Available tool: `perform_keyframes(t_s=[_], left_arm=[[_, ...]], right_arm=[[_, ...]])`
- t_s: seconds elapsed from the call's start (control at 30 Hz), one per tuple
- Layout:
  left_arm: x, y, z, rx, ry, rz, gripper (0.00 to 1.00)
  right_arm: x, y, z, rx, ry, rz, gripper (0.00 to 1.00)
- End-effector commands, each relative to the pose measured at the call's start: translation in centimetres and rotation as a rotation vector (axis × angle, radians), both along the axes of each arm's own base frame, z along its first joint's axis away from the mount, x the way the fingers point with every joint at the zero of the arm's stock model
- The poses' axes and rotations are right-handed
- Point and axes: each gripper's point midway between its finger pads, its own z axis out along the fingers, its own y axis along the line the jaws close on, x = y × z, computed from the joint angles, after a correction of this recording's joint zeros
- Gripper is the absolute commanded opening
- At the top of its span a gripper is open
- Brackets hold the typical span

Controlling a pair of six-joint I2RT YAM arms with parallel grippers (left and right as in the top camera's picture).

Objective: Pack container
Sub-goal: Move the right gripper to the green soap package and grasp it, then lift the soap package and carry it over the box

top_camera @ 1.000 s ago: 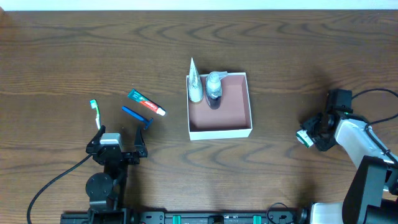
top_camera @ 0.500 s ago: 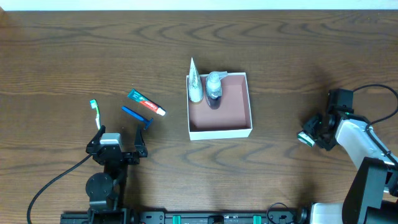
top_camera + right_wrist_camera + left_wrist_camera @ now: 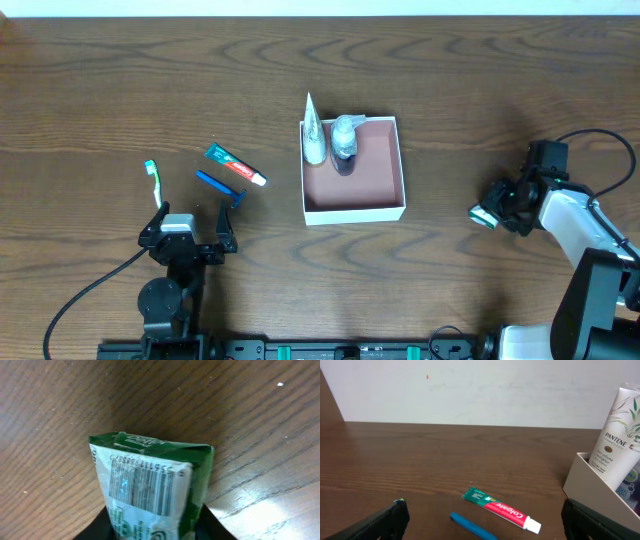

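Observation:
My right gripper is going to release the green and white packet, now held low over the table, in the container (image 3: 318, 184), in front of the white Pantene tube.
The container (image 3: 392, 210), a shallow white box with a pinkish-brown inside, sits mid-table and holds a white Pantene tube (image 3: 314, 135) and a small clear bottle (image 3: 344, 140). Its corner also shows in the left wrist view (image 3: 592, 485). A Colgate toothpaste tube (image 3: 236, 166) and a blue razor (image 3: 218, 186) lie to its left, and a toothbrush (image 3: 153, 178) lies further left. My left gripper (image 3: 188, 232) is open and empty near the front edge. My right gripper (image 3: 497, 210) is shut on a green and white packet (image 3: 150, 485), low over the table at the right.
Bare dark wood table lies all round the container. A white wall stands behind the table's far edge (image 3: 470, 390). The right arm's cable (image 3: 600, 145) loops over the table at the far right.
My right gripper has moved a little to the left with the green packet, towards the container. The left arm has not moved.

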Motion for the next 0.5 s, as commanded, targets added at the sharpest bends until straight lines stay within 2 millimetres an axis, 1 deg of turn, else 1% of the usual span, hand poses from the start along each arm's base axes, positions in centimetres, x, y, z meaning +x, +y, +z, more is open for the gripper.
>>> perform_keyframes(t_s=[0.0, 0.07, 0.13, 0.23, 0.33, 0.47], left_arm=[[-0.1, -0.1, -1.6, 0.002, 0.048, -0.006, 0.98], [-0.1, -0.1, -1.6, 0.002, 0.048, -0.006, 0.98], [-0.1, -0.1, -1.6, 0.002, 0.048, -0.006, 0.98], [-0.1, -0.1, -1.6, 0.002, 0.048, -0.006, 0.98], [-0.1, -0.1, -1.6, 0.002, 0.048, -0.006, 0.98], [-0.1, -0.1, -1.6, 0.002, 0.048, -0.006, 0.98]], right_arm=[[-0.6, 0.2, -0.6, 0.018, 0.034, 0.013, 0.16], [-0.7, 0.2, -0.6, 0.02, 0.037, 0.019, 0.1], [-0.5, 0.6, -0.5, 0.041, 0.024, 0.041, 0.1], [0.3, 1.4, 0.2, 0.08, -0.013, 0.084, 0.11], [1.7, 2.3, 2.0, 0.123, -0.075, 0.14, 0.13], [3.4, 3.9, 5.3, 0.197, -0.175, 0.241, 0.15]])
